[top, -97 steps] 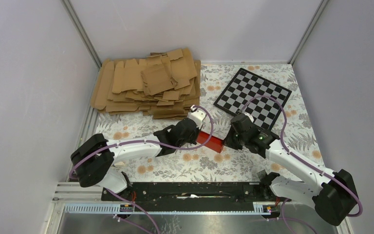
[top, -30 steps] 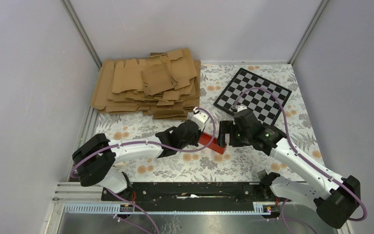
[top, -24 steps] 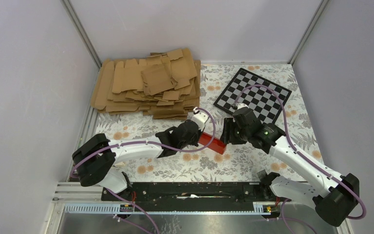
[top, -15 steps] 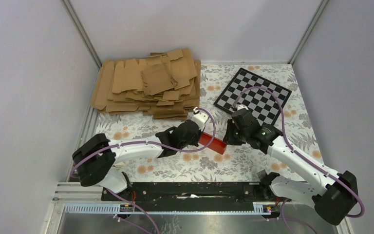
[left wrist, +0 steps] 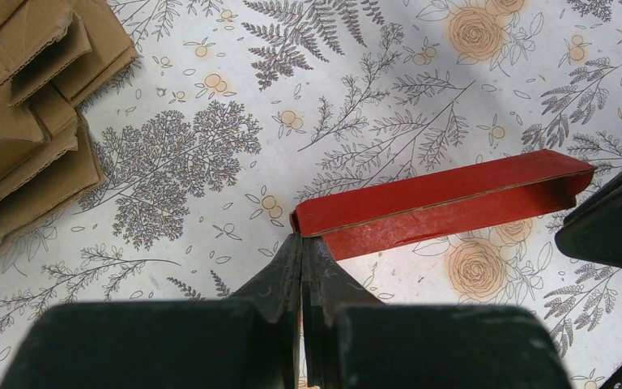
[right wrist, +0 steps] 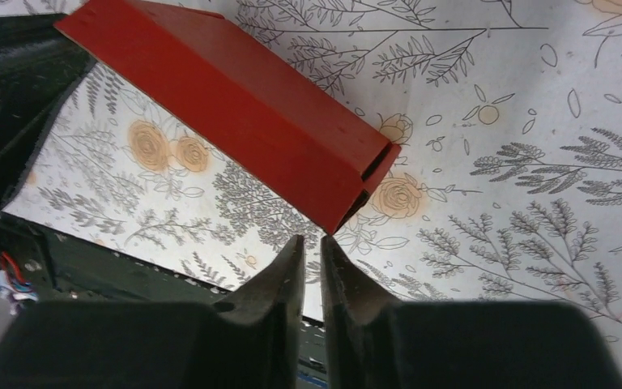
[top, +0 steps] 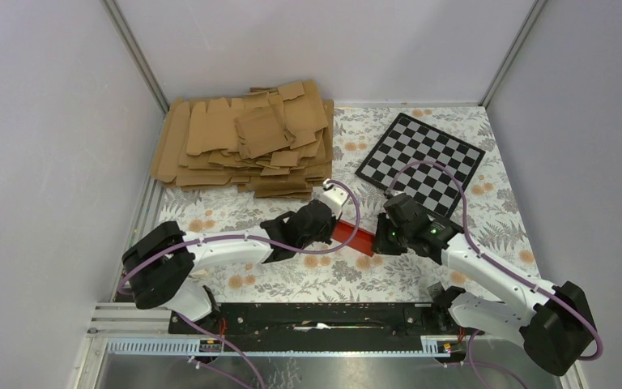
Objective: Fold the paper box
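The shut fingers of my right gripper touch only the lower corner of the paper box's open end, so they should open and grip across its long sides (right wrist: 296, 139).
The red paper box (top: 355, 236) lies folded into a long flat sleeve on the floral table, between the two arms. In the left wrist view the paper box (left wrist: 437, 198) runs off to the right, and my left gripper (left wrist: 301, 243) is shut on a thin edge at its left end. In the right wrist view the paper box (right wrist: 243, 105) shows its open right end. My right gripper (right wrist: 312, 241) is nearly shut with only a slit between the fingers, holds nothing, and its tips are right at the lower corner of that end. In the top view the left gripper (top: 330, 227) and right gripper (top: 379, 241) flank the box.
A pile of brown cardboard blanks (top: 243, 142) fills the back left, and its edge shows in the left wrist view (left wrist: 16, 121). A black-and-white checkered board (top: 421, 162) lies at the back right. A black rail (top: 316, 316) runs along the near edge.
My right gripper has swung from behind the box's right end toward the near side, and now sits lower with its fingers slightly open. The left gripper and box have barely moved.
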